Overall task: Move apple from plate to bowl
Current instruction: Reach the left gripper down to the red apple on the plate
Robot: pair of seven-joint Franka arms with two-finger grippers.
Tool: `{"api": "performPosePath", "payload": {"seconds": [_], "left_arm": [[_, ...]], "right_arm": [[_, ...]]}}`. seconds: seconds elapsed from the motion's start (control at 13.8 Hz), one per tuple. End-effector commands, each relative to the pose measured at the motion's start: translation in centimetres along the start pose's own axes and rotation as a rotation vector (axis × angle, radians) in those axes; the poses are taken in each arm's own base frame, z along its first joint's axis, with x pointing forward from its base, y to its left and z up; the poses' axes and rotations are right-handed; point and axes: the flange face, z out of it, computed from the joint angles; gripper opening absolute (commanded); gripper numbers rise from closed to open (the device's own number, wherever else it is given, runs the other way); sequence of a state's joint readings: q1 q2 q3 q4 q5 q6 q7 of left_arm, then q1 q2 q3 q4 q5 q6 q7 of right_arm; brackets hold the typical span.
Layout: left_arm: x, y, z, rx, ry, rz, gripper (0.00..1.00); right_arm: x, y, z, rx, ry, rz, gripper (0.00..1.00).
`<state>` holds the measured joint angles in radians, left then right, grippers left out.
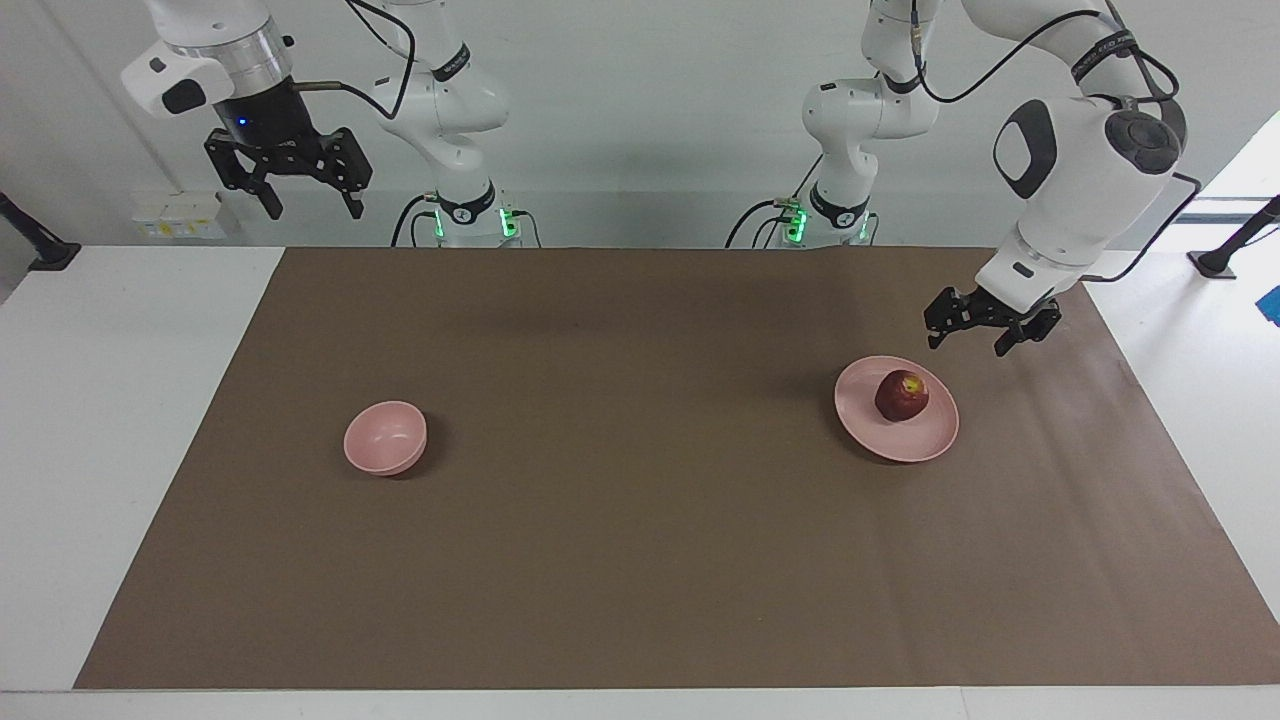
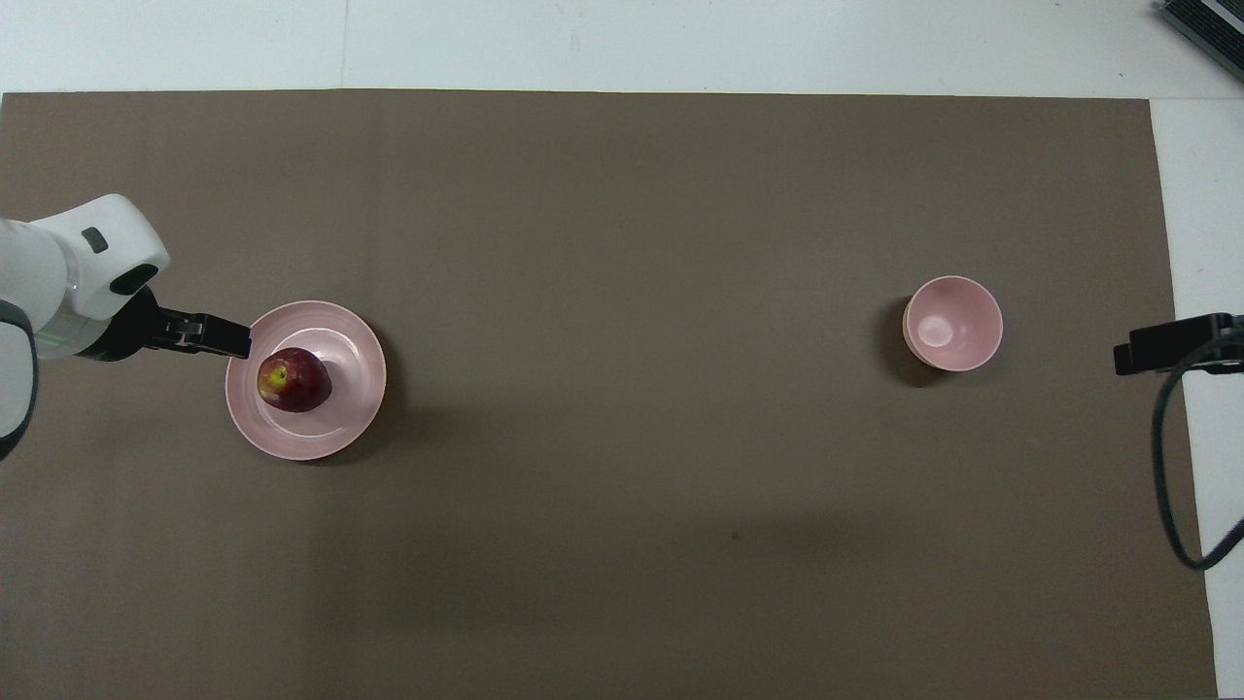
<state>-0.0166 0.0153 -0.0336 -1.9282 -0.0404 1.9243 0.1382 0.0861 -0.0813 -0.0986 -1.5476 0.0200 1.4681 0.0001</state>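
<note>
My left gripper will close around the apple's middle (image 2: pixel 296 377), where the dark red apple sits on the pink plate.
A dark red apple (image 1: pixel 901 396) (image 2: pixel 293 380) with a yellowish stem dimple sits on the wide pink plate (image 1: pixel 900 442) (image 2: pixel 303 443) toward the left arm's end of the table. The small deep pink bowl (image 1: pixel 385 437) (image 2: pixel 952 323) stands with nothing in it toward the right arm's end. My left gripper (image 1: pixel 965 345) (image 2: pixel 231 340) hangs open in the air over the plate's rim, clear of the apple. High up by its own end of the table, my right gripper (image 1: pixel 313 208) (image 2: pixel 1132 355) waits open with nothing in it.
A brown mat (image 1: pixel 640 560) (image 2: pixel 622 194) covers most of the white table (image 1: pixel 120 400). A black cable (image 2: pixel 1171 486) loops down at the mat's edge on the right arm's end. A dark device (image 2: pixel 1205 29) lies at the table's corner farthest from the robots.
</note>
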Motion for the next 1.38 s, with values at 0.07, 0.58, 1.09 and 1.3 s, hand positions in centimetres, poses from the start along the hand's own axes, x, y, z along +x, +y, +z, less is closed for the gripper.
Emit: {"api": "performPosePath", "payload": {"seconds": [0.07,0.58,1.09,1.3], "left_arm": [[0.2,0.4,5.6,-0.001,-0.035,0.02,1.0],[0.1,2.0,12.7,0.002,-0.023,0.033,1.0],[-1.4,2.2,14.5,0.002,-0.029,0.035,1.0],[-1.3,3.4,14.5,0.002,-0.039,0.05,0.3]], "right_arm": [[2.2,-0.8,5.8,0.05,0.04,-0.024,1.0],[4.9,-5.4,17.0,0.2,-0.025,-0.026,1.0],[4.7,-8.3,21.2,0.378,-0.104,-0.025,1.0],[4.0,-9.0,21.2,0.467,-0.121,0.011,1.0]]}}
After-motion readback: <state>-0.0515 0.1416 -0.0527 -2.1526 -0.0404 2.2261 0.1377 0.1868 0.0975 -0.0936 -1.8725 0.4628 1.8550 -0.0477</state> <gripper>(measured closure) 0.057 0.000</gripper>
